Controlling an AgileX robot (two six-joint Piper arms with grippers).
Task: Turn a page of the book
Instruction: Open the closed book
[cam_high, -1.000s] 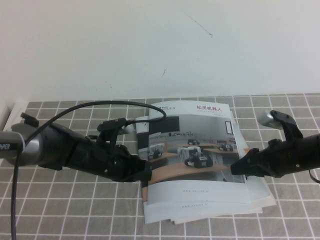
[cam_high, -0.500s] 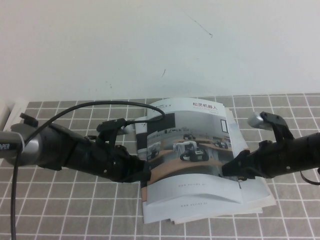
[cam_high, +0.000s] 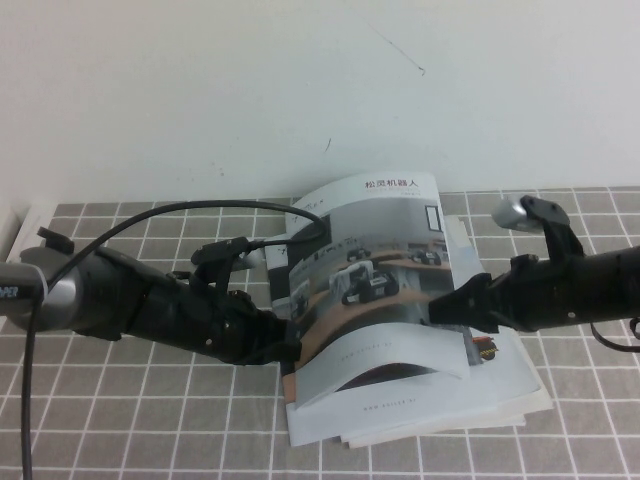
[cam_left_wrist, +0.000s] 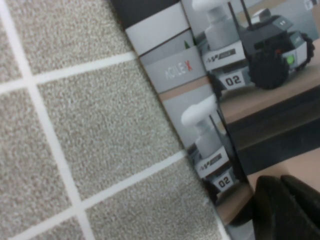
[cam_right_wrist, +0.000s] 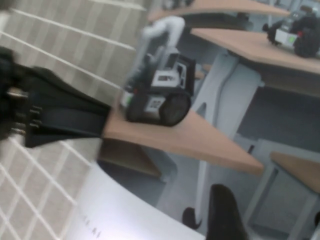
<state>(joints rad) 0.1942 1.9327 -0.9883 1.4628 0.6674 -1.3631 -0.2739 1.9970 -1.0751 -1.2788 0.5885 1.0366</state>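
The cover leaf arches up while its edge stays low, so the robot's right gripper will back away, let the leaf flatten, then grip the leaf's outer edge (cam_high: 452, 275) and lift.
The book (cam_high: 380, 260) lies on a grey grid cloth, its cover showing robots on wooden desks. Its cover leaf is arched up off the pages, with a dark gap (cam_high: 390, 375) under its near edge. My right gripper (cam_high: 447, 308) holds the cover's right edge; in the right wrist view one finger (cam_right_wrist: 225, 215) lies on the cover (cam_right_wrist: 225, 100) and the other is hidden. My left gripper (cam_high: 283, 348) is shut and presses on the book's left edge by the spine. In the left wrist view its dark fingertips (cam_left_wrist: 287, 205) rest on the cover (cam_left_wrist: 240, 65).
Other same-cover booklets (cam_high: 520, 395) lie fanned out under the book. The grid cloth (cam_high: 150, 410) covers the table up to a white wall (cam_high: 300, 90). A black cable (cam_high: 200, 208) loops over my left arm, which shows in the right wrist view (cam_right_wrist: 55, 117).
My right gripper has moved left with the cover's right edge. The cover has bulged up from flat into a high arch. My left gripper has stayed on the spine edge.
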